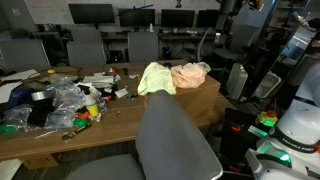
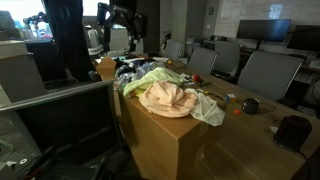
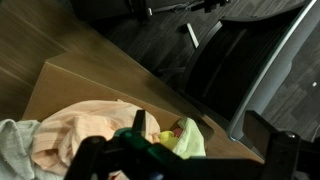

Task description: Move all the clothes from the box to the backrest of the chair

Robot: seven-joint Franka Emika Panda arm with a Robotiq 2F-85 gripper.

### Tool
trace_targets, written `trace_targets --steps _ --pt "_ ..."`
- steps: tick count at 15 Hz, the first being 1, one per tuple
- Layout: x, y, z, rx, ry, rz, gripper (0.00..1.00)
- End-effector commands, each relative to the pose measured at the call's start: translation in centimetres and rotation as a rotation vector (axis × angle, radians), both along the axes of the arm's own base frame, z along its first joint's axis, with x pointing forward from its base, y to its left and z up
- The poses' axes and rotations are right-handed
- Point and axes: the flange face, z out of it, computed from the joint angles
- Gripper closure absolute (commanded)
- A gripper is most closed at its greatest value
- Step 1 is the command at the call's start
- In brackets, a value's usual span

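The peach cloth's middle (image 1: 187,72) (image 3: 100,127) lies beside the yellow-green cloth in the cardboard box, and my gripper needs to move down to it next and close there.
A cardboard box (image 1: 200,102) stands on the table edge, and it shows in the other exterior view too (image 2: 160,145). On top of it lie a peach cloth (image 1: 190,74) (image 2: 168,98) and a yellow-green cloth (image 1: 155,78) (image 2: 150,80). In the wrist view the peach cloth (image 3: 80,130) and yellow-green cloth (image 3: 185,142) lie below, on top of the box (image 3: 80,85). My gripper (image 3: 200,135) is open and empty, high above the box; it also shows in an exterior view (image 2: 130,38). The grey chair's backrest (image 1: 170,135) (image 3: 250,60) stands next to the box with nothing on it.
The wooden table (image 1: 90,135) carries clutter: plastic bags, tape rolls and small items (image 1: 60,105). Office chairs (image 1: 85,45) and monitors (image 1: 90,13) line the back. The robot's white base (image 1: 295,125) stands beside the box. More chairs (image 2: 265,70) stand past the table.
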Motion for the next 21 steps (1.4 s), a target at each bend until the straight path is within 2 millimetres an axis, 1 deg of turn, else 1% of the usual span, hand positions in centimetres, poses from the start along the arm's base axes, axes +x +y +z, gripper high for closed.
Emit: trace_targets --steps 1,2,4,6,7,9,11,13,16,18,21 --pt "4.1 0.0 1.6 -0.076 -0.055 -0.045 0.00" --pt "5.3 -0.1 2.0 -0.093 -0.086 -0.064 0.00" --pt "8.4 -0.4 2.6 -0.126 -0.156 -0.123 0.00" --pt "11.5 -1.2 2.4 -0.172 -0.216 -0.204 0.00" --pt "13.1 -1.9 1.9 -0.198 -0.237 -0.249 0.00" --pt "15.6 -3.8 0.3 -0.246 -0.257 -0.339 0.00" --pt "17.2 -5.9 -2.0 -0.284 -0.226 -0.423 0.00" --pt "18.1 -8.2 -4.8 -0.323 -0.163 -0.502 0.00" --pt "18.5 -10.8 -8.6 -0.350 -0.064 -0.591 0.00" --pt "18.6 -11.9 -10.6 -0.341 -0.013 -0.629 0.00" --pt "18.6 -12.3 -12.5 -0.296 0.051 -0.644 0.00"
